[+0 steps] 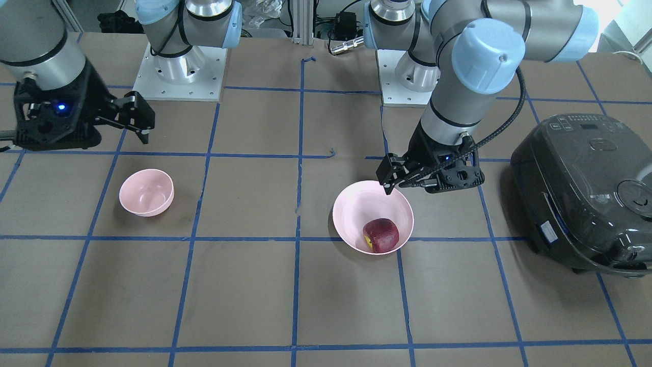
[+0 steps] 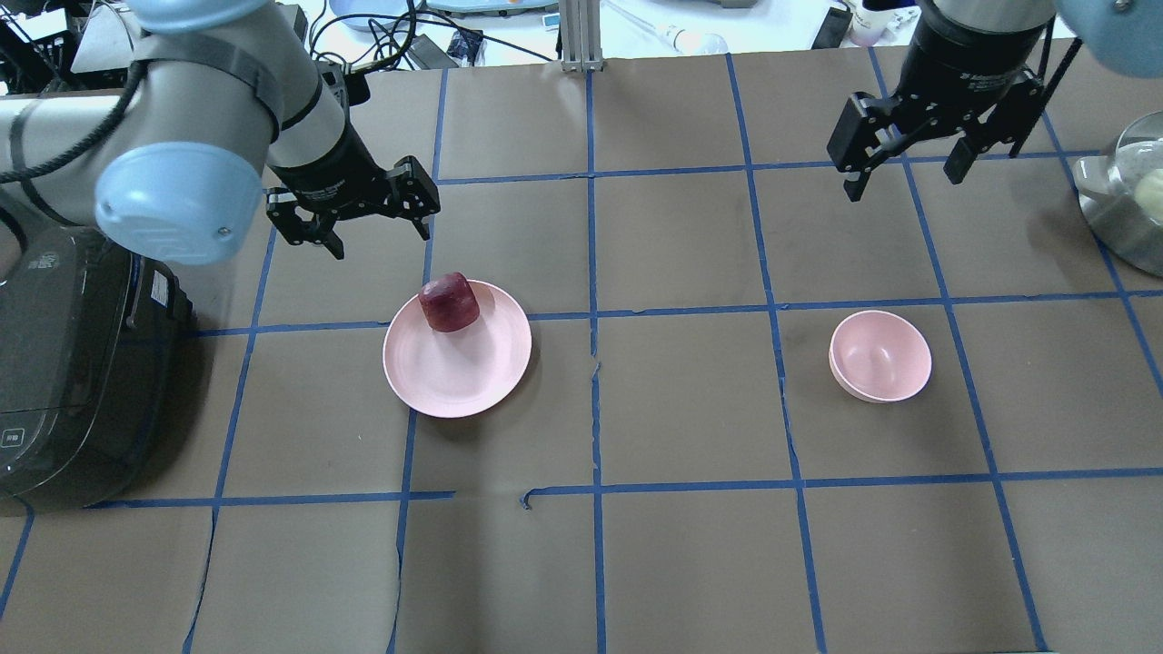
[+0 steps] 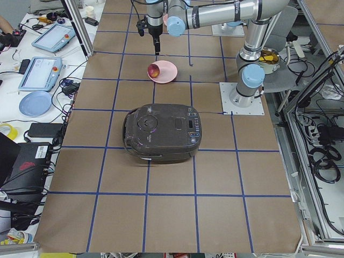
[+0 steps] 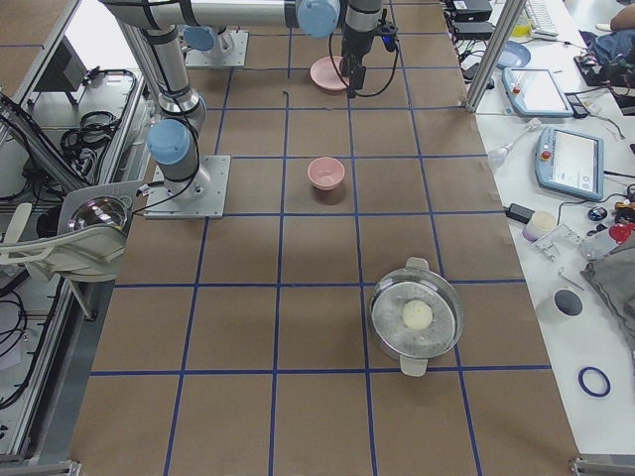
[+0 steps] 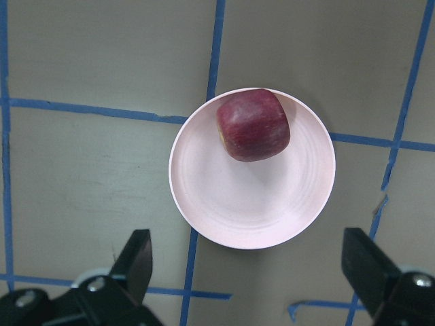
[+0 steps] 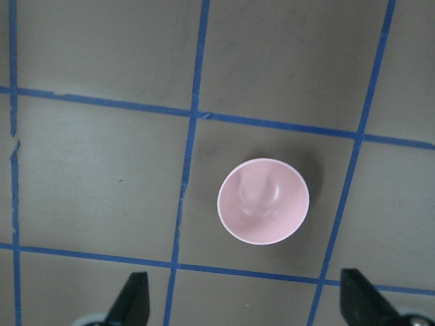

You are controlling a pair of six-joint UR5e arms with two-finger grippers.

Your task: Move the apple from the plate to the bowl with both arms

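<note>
The small pink bowl should be gripped next by my right gripper, which will go to it and close on the bowl's rim (image 1: 121,192) (image 6: 308,198), on the side away from the plate.
The dark-red apple (image 1: 381,235) (image 2: 449,302) (image 5: 253,125) lies on the wide pale-pink plate (image 1: 351,204) (image 2: 454,381) (image 5: 251,217), close to its far rim. My left gripper (image 2: 380,241) (image 1: 410,184) (image 5: 250,272) is open and empty, hovering above the plate's robot-side edge. The small deep pink bowl (image 1: 146,192) (image 2: 879,356) (image 6: 263,202) stands empty on the robot's right half. My right gripper (image 2: 904,180) (image 1: 133,122) (image 6: 246,299) is open and empty, raised behind the bowl.
A dark rice cooker (image 1: 586,193) (image 2: 64,363) stands at the robot's far left, next to the left arm. A steel pot (image 2: 1122,200) (image 4: 417,317) with a pale object inside sits at the far right. The arm bases (image 1: 178,71) stand at the robot-side edge.
</note>
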